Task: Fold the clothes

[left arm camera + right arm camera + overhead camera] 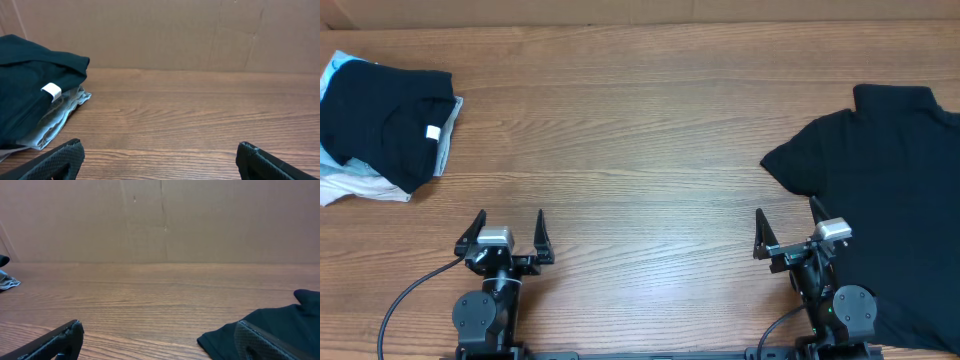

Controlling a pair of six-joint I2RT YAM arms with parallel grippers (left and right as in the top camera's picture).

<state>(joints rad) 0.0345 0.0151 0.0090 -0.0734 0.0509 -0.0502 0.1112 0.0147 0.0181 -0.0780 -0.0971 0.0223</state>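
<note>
The spread black T-shirt's shoulder (831,123) will be gripped by my left gripper as it closes there, between the shirt's collar and the sleeve that points toward the middle of the table.
A black T-shirt (895,200) lies spread flat at the right side of the table, running off the right edge of the overhead view; a sleeve (260,330) shows in the right wrist view. A folded black T-shirt (380,115) with a white label (433,135) rests on a stack at the far left, also seen as the folded shirt (30,85) in the left wrist view. My left gripper (510,228) stands open near the front edge, nothing between its fingers. My right gripper (787,222) is open too, its right finger (265,342) over the sleeve's edge.
Under the folded black shirt lie light grey and white garments (360,185). A brown cardboard wall (200,30) stands along the table's far edge. Bare wooden tabletop (640,150) stretches between the two shirts.
</note>
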